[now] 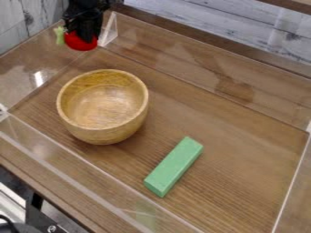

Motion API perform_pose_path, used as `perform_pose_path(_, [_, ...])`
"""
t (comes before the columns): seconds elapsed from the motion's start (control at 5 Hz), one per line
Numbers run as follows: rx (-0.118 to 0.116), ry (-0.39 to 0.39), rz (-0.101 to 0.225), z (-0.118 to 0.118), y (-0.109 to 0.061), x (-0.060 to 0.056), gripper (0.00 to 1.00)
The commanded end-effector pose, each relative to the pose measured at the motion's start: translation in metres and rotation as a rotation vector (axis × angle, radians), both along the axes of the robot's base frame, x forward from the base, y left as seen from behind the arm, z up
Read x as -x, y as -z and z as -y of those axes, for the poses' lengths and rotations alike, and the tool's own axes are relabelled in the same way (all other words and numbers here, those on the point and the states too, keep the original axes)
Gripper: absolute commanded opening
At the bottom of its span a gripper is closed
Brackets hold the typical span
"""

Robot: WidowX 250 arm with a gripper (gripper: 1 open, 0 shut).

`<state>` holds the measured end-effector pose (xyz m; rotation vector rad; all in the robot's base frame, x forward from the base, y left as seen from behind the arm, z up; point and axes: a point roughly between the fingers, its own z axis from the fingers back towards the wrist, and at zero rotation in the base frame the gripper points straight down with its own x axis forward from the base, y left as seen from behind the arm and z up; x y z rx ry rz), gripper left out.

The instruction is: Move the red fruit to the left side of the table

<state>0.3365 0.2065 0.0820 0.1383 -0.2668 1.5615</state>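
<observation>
The red fruit is to go on the tabletop [79, 67] just behind the round wooden bowl. Next, my gripper lets go of it there.
The red fruit [79, 40], a small glossy strawberry-like toy with a green leafy top showing at its left, hangs at the far left corner of the table [231, 109]. My black gripper [83, 31] reaches down from the top edge of the view and is shut on the fruit. The fruit sits just above the wood surface, close to the clear wall; whether it touches the tabletop I cannot tell. Most of the arm is cut off by the frame's top.
A round wooden bowl [104, 106] stands in front of the fruit, left of centre. A green rectangular block [174, 167] lies near the front. Low clear acrylic walls [31, 55] edge the tabletop on all sides.
</observation>
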Motion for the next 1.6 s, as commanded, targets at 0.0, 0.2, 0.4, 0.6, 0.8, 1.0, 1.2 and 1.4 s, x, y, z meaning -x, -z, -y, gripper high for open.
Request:
perform_pose_path(0.0, [-0.033,-0.054,0.044,-0.009,-0.013,-0.001,0.0])
perform_pose_path(0.2, [-0.029,-0.053,0.037,-0.008,-0.004,0.003,0.0])
perform_pose_path(0.4, [-0.022,-0.054,0.03,-0.009,0.003,0.007,0.0])
perform_pose_path(0.6, [-0.014,-0.039,0.024,-0.008,0.009,0.008,0.0])
perform_pose_path(0.8, [-0.005,-0.022,0.019,-0.008,0.014,0.009,0.0])
perform_pose_path(1.0, [0.0,-0.029,0.015,-0.009,0.016,0.018,1.0])
perform_pose_path(1.2, [0.007,-0.039,0.01,-0.009,0.016,0.028,0.0])
perform_pose_path(1.4, [0.019,-0.054,0.0,-0.002,0.014,0.026,0.0])
